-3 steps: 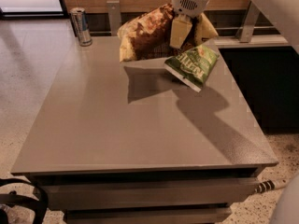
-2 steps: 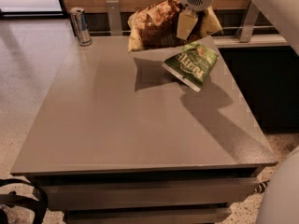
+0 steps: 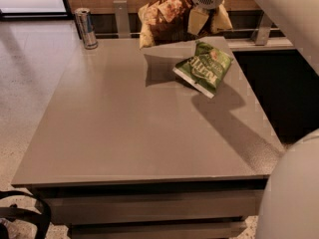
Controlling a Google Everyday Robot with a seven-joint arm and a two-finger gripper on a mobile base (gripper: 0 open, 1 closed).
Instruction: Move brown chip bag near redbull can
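Next, my gripper puts the brown chip bag down on the grey table (image 3: pixel 138 41) between the redbull can and the green chip bag.
The brown chip bag (image 3: pixel 164 18), dark brown with pale yellow ends, hangs lifted above the far edge of the grey table (image 3: pixel 124 128). My gripper (image 3: pixel 199 20) is shut on its right part and holds it in the air; its shadow falls on the table below. The redbull can (image 3: pixel 86 28), slim and silver and blue, stands upright at the table's far left corner, well left of the bag.
A smaller green chip bag (image 3: pixel 205 67) lies on the table at the far right, just below the gripper. A metal rail with posts (image 3: pixel 120 18) runs behind the table. My white arm (image 3: pixel 284 14) spans the right side.
The gripper has carried the brown chip bag towards the far edge of the table and a little right; its shadow has moved with it. The can and the green bag have not moved.
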